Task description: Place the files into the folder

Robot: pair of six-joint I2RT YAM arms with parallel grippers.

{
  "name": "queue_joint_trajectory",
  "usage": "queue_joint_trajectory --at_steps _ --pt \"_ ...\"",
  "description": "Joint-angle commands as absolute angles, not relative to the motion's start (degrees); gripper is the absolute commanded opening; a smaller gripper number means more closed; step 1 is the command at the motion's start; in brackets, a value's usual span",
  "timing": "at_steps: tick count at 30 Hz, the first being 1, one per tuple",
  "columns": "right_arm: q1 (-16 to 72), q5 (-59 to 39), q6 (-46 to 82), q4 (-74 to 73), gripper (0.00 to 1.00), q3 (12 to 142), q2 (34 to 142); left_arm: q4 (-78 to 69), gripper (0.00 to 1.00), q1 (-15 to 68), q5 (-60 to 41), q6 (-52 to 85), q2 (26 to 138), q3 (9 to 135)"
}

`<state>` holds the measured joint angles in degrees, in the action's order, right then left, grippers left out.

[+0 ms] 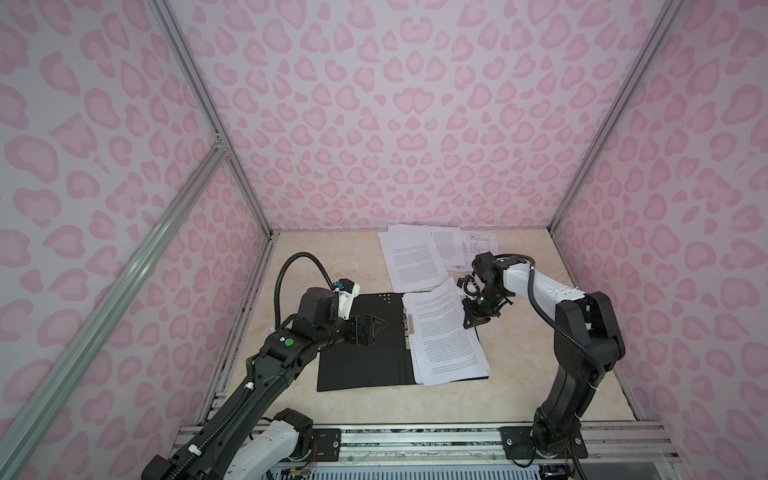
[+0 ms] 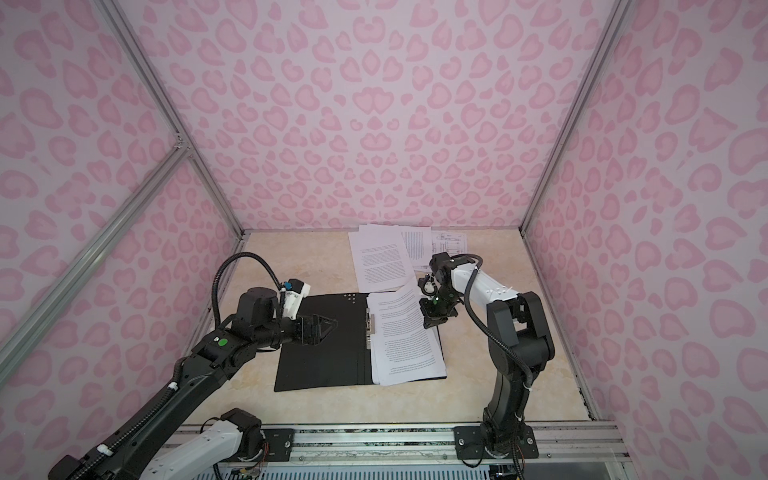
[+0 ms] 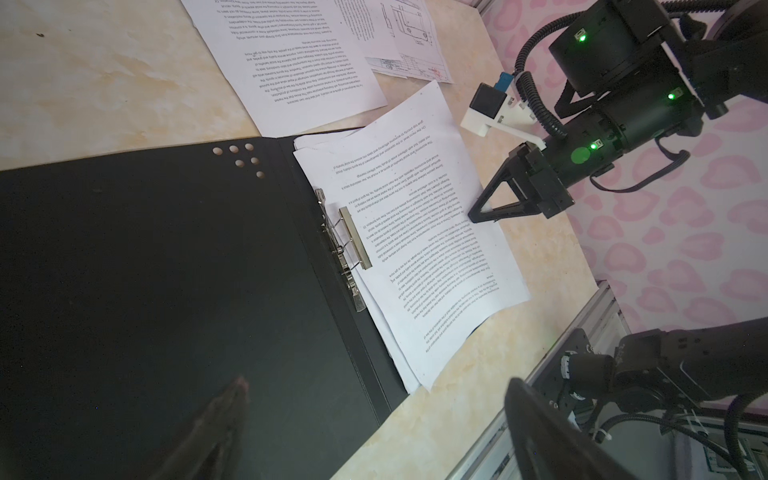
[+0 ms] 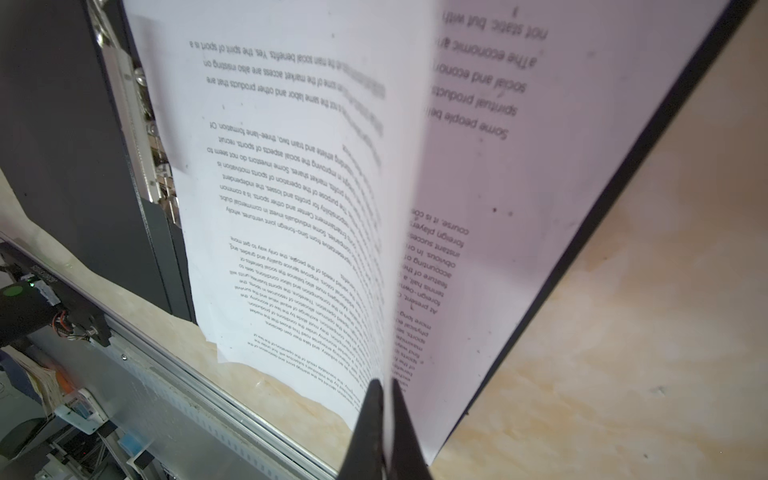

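The robot's right gripper will release the top sheet flat on the stack of files (image 1: pixel 445 336) (image 4: pixel 348 192) next to the folder's metal clip.
The folder (image 1: pixel 357 357) (image 2: pixel 320 357) lies open on the table, black inside up, with its metal clip (image 1: pixel 409 328) (image 3: pixel 345 241) at the spine. A stack of files (image 1: pixel 444 336) (image 3: pixel 415 232) rests on its right half. My right gripper (image 1: pixel 471 322) (image 4: pixel 384 386) is shut on the right edge of the top sheet (image 4: pixel 332 187), which curls up off the sheet below (image 4: pixel 540 166). My left gripper (image 1: pixel 374 328) (image 3: pixel 376 386) hovers open over the folder's bare left half (image 3: pixel 145 270), holding nothing. More files (image 1: pixel 415 257) (image 3: pixel 299 62) lie loose behind the folder, one with a line drawing (image 3: pixel 411 37).
The beige table (image 1: pixel 540 374) is boxed in by pink patterned walls with aluminium posts (image 1: pixel 582 187) at the back corners. An aluminium rail (image 1: pixel 415 436) that carries both arm bases runs along the front edge.
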<state>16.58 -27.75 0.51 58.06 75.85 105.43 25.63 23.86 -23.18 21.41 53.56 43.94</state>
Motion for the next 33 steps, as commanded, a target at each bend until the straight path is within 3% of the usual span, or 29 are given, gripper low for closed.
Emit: queue_joint_trajectory --at_steps 1,33 --pt "16.1 -29.3 1.9 56.7 0.00 74.9 105.7 25.4 0.97 23.8 -23.8 20.9 53.7 44.2" --pt "15.3 -30.9 7.1 50.3 0.02 68.8 104.5 25.5 0.97 23.8 -23.7 21.2 53.9 44.2"
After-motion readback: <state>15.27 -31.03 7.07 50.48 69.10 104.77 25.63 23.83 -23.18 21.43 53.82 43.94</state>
